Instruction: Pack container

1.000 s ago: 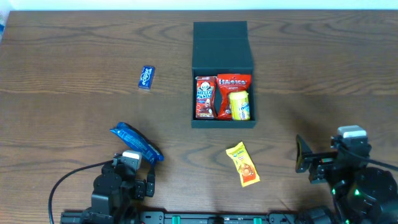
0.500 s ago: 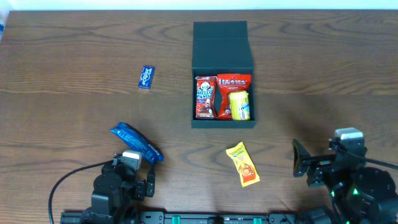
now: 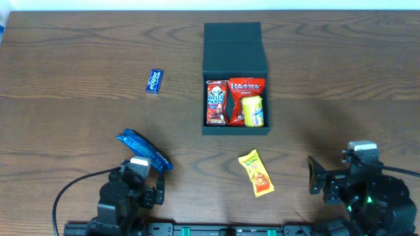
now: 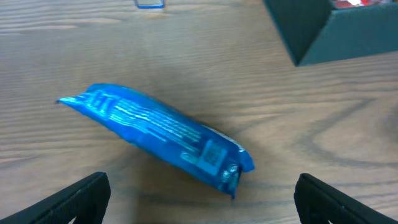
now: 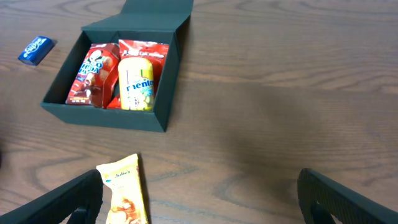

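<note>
The left gripper will next go to the long blue packet's middle (image 3: 146, 150) (image 4: 163, 135) and close there across the packet's width, leaving both of its ends free.
The dark teal container (image 3: 236, 126) stands open at the table's middle back, its flap lid (image 3: 232, 46) laid back. It holds a red Hello Panda packet (image 3: 216, 102), a red packet (image 3: 247, 87) and a yellow Mentos pack (image 3: 253, 111). The right wrist view shows the container (image 5: 171, 74) to the far left. A yellow Julie's packet (image 3: 256, 173) lies in front of the box, by my right gripper's left finger (image 5: 74, 198). My right gripper (image 5: 205, 202) is open and empty. My left gripper (image 4: 202, 205) is open and empty, just in front of a long blue packet (image 4: 158, 135).
A small blue packet (image 3: 154, 81) lies at the left back, apart from everything. The long blue packet (image 3: 144, 150) lies just ahead of the left arm (image 3: 125, 196). The right arm (image 3: 367, 193) is at the front right. The table's far edge runs just behind the lid.
My right arm has drawn back a little toward the front edge, still open. The left arm and all packets have not moved.
</note>
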`<state>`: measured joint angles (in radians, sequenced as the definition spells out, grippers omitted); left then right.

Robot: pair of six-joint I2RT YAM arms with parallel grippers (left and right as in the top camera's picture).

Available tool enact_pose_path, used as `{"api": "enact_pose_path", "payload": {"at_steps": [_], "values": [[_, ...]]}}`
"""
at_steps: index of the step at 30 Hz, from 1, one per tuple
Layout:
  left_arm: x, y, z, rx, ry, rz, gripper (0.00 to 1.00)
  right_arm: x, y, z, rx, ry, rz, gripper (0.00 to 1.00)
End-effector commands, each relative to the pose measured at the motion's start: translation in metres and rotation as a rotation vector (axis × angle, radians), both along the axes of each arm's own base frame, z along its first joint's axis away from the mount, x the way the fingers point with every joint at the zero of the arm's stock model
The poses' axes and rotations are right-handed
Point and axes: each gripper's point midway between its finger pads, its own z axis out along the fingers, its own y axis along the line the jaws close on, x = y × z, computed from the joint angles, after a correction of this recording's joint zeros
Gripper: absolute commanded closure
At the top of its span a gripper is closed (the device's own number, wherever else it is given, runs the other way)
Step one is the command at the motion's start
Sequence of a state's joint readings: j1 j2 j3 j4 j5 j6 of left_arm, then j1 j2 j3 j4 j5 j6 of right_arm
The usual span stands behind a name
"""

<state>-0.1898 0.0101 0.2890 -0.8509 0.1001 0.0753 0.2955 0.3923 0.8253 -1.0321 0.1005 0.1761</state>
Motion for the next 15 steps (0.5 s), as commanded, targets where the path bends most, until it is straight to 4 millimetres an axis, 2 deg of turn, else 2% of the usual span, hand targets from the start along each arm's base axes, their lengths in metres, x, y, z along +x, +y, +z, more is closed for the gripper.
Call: {"api": "enact_pose_path", "payload": {"at_steps": [1,3,4,11,15], "values": [[0.001,-0.014,0.003,-0.06,-0.017,-0.06,0.05,0.0,0.0,-0.001,0.012,0.001,-0.007,0.01],[0.007,-0.024,0.017,-0.102,-0.071,-0.103,0.05,0.001,0.0,0.0,0.014,-0.001,-0.007,0.01],[0.01,-0.03,0.031,-0.127,-0.119,-0.129,0.05,0.001,0.0,0.0,0.014,-0.001,-0.007,0.01],[0.005,-0.022,0.095,-0.18,-0.244,-0.066,0.05,-0.001,0.0,-0.003,0.009,0.015,-0.007,0.01],[0.001,-0.022,0.122,-0.187,-0.281,-0.071,0.04,-0.004,-0.001,-0.008,0.003,0.035,-0.007,0.01]]}}
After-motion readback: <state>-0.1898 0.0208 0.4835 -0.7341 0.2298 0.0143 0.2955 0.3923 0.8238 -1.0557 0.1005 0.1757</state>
